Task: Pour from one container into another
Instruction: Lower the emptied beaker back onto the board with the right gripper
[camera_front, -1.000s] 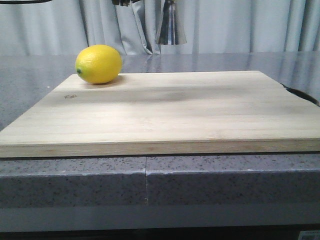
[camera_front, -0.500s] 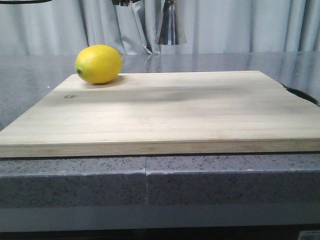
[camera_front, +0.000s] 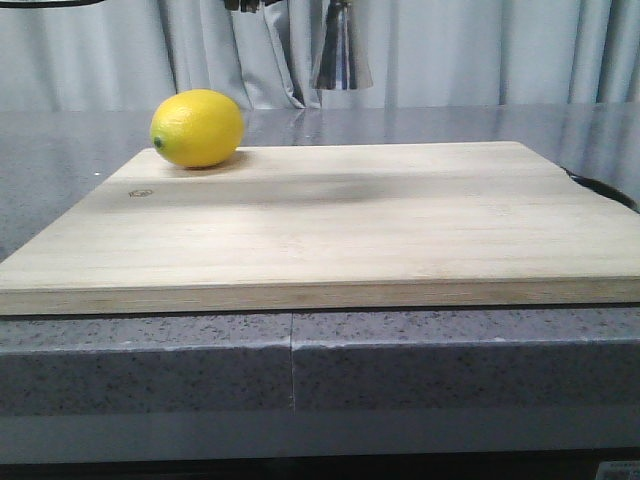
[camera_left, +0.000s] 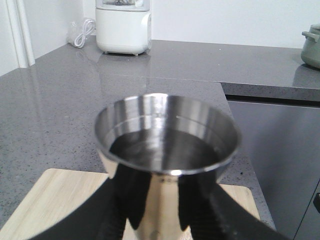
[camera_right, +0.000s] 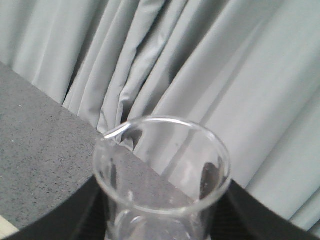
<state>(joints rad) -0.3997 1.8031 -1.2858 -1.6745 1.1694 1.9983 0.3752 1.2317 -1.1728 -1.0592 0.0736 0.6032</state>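
Note:
My right gripper will let go of the clear glass beaker near the wooden board's far corner (camera_front: 491, 167), across from the yellow lemon.
The steel jigger (camera_left: 165, 145) is upright in my left gripper (camera_left: 162, 212), whose black fingers (camera_left: 120, 200) are shut on its sides just under the wide rim. Its cup is dark and glossy inside; whether liquid is in it I cannot tell. In the front view only the jigger's lower cone (camera_front: 341, 55) shows, hanging above the far edge of the wooden board (camera_front: 330, 220). The clear glass beaker (camera_right: 162, 170) sits in my right gripper (camera_right: 162, 222), shut around its body, with the pouring lip (camera_right: 116, 131) turned toward the counter. The beaker looks almost empty, with a few droplets inside.
A yellow lemon (camera_front: 197, 128) lies on the board's far left corner. On the grey stone counter (camera_left: 60, 115) stand a white appliance (camera_left: 123, 27) and a green pot (camera_left: 312, 47). Grey curtains (camera_right: 200, 65) hang behind.

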